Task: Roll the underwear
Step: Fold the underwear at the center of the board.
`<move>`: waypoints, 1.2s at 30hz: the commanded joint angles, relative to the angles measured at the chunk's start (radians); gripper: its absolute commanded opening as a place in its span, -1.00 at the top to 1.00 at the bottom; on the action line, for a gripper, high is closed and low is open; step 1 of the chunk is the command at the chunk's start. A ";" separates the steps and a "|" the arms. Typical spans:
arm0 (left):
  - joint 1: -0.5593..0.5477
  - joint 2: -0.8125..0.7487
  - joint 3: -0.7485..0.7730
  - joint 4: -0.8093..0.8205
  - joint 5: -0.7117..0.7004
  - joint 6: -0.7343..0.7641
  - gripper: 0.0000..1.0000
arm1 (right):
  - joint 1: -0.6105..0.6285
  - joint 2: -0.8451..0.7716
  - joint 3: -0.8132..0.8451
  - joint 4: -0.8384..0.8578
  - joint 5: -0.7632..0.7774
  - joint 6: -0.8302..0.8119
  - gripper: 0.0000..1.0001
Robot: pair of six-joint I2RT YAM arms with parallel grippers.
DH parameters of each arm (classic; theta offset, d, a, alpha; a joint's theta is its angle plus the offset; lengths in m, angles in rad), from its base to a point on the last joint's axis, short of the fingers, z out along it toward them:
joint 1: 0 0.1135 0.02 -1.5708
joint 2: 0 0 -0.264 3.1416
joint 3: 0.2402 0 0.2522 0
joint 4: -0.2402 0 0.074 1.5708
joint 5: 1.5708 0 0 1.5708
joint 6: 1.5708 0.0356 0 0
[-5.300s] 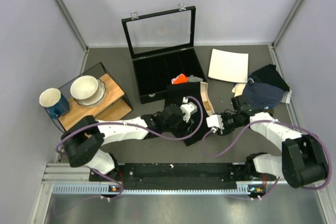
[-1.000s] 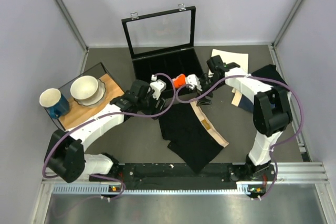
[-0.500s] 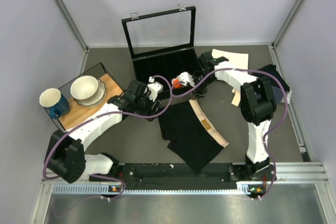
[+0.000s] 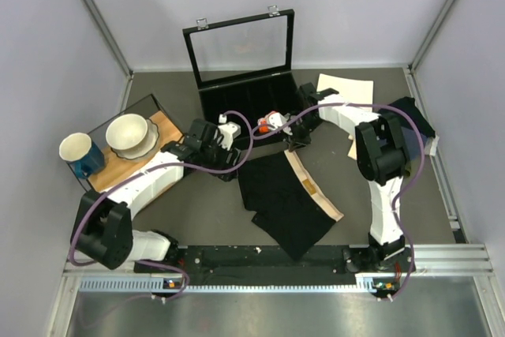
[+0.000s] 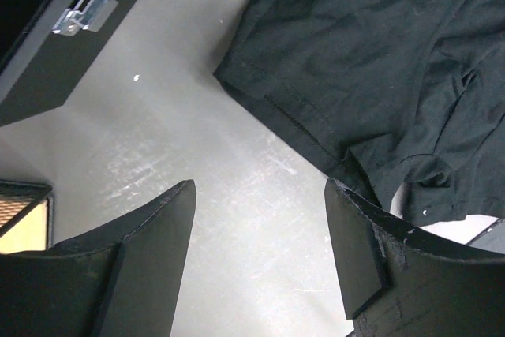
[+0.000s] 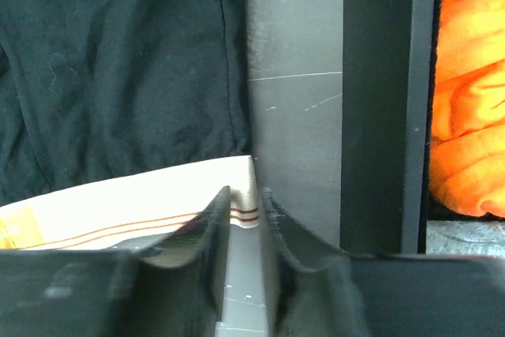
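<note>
Next, I close my left gripper on the far corner [image 4: 241, 163] [image 5: 226, 75] of the black underwear, the one that is by the compartment case and away from the waistband.
The underwear [image 4: 280, 195] lies spread flat on the table, black, with its pale tan waistband [image 4: 313, 189] along the right edge. My right gripper [image 4: 293, 146] is at the waistband's far end. In the right wrist view its jaws [image 6: 246, 195] are drawn in narrow around the striped end of the waistband [image 6: 142, 203], beside the black cloth [image 6: 118, 61]. My left gripper [image 4: 229, 167] hovers by the underwear's upper left corner. Its fingers [image 5: 158, 234] stand wide apart over bare table, with the black fabric [image 5: 379, 61] just beyond them.
A black compartment case [image 4: 245, 100] with its lid raised stands behind the underwear; its wall [image 6: 387, 100] is close to my right fingers. An orange cloth roll [image 4: 271, 118] lies in it. A white plate [image 4: 345, 88], a navy garment [image 4: 410, 116], and a wooden stand [image 4: 170, 159] with bowl and mug sit around.
The right gripper moved across to the waistband's far end and its jaws closed in from half open. The left gripper drew slightly left, still open.
</note>
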 commanded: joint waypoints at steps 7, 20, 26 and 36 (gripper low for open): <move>0.005 0.128 0.083 0.126 0.161 -0.015 -0.43 | 0.025 -0.077 -0.044 -0.009 -0.060 -0.015 1.00; 0.020 0.314 0.178 0.138 0.114 0.012 -0.24 | 0.012 -0.146 -0.089 0.011 -0.108 0.017 1.00; 0.040 0.335 0.189 0.126 0.106 0.021 -0.17 | 0.012 -0.146 -0.086 0.023 -0.108 0.031 1.00; 0.066 0.400 0.227 0.112 0.171 0.020 -0.02 | 0.012 -0.140 -0.084 0.037 -0.106 0.054 1.00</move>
